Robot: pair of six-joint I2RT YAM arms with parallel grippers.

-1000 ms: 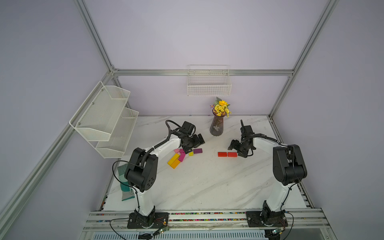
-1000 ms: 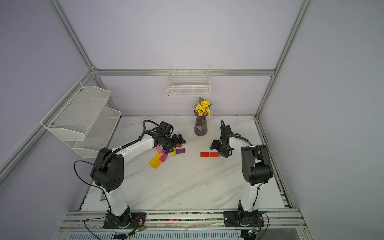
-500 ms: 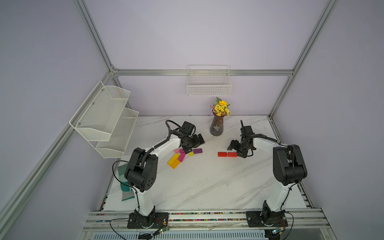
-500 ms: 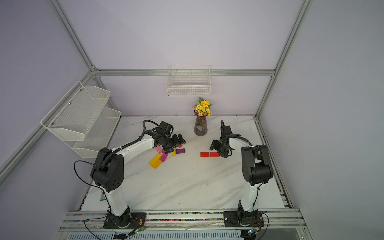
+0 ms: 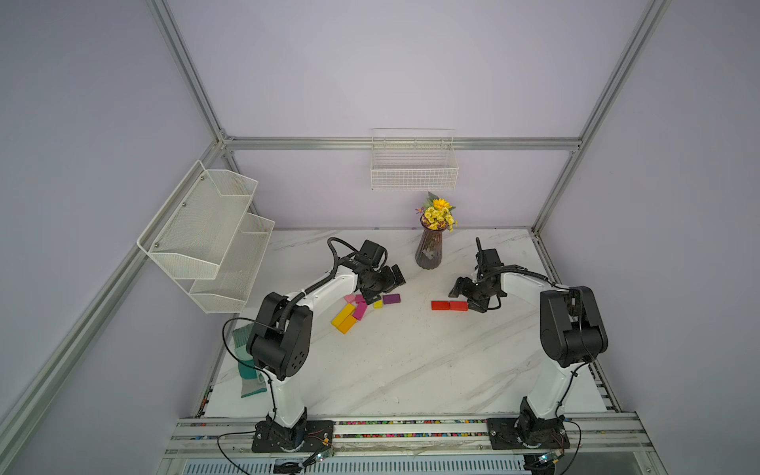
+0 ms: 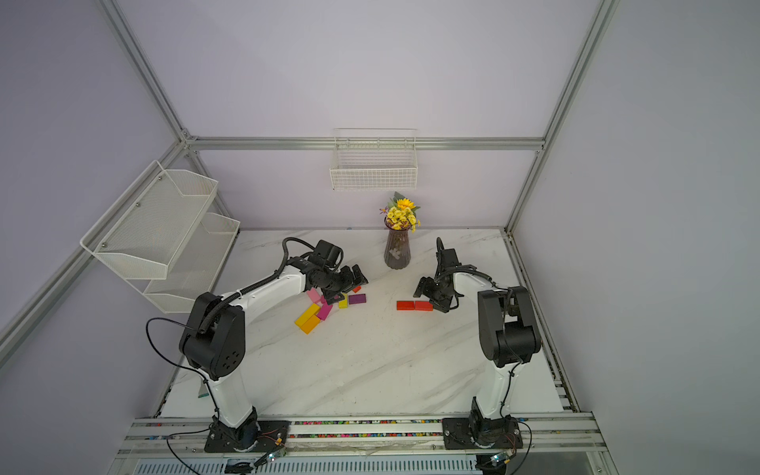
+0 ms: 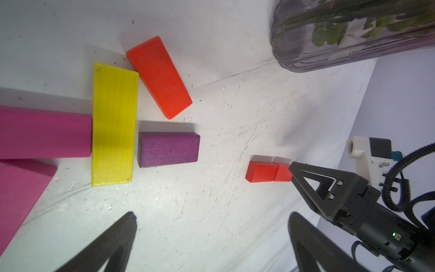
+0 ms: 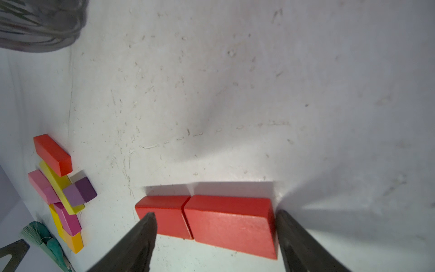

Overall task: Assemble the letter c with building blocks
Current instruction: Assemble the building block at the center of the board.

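Observation:
The near end of the long yellow block (image 5: 378, 304) (image 8: 74, 207) next to the purple block is the next place for my right gripper to go and close.
Two red building blocks (image 5: 449, 305) (image 8: 204, 219) lie end to end on the white table. My right gripper (image 5: 464, 298) (image 8: 215, 213) hangs open low over them. One finger overlaps the far block and the other finger stands at the near block's outer end. A loose pile of building blocks lies to the left: a purple one (image 5: 391, 299) (image 7: 168, 149), a yellow one (image 7: 114, 124), an orange-red one (image 7: 159, 77), a magenta one (image 5: 360, 310) (image 7: 44, 131), a long yellow one (image 5: 343, 314) and a pink one (image 5: 349, 297). My left gripper (image 5: 386, 283) (image 7: 211, 215) is wide open beside the pile, over bare table, holding nothing.
A glass vase of yellow flowers (image 5: 429, 251) (image 7: 329, 42) stands at the back between the arms. A white mesh shelf (image 5: 205, 238) juts from the left wall, and a wire basket (image 5: 413, 164) hangs on the back wall. A teal brush (image 5: 246, 362) lies at the table's left edge.

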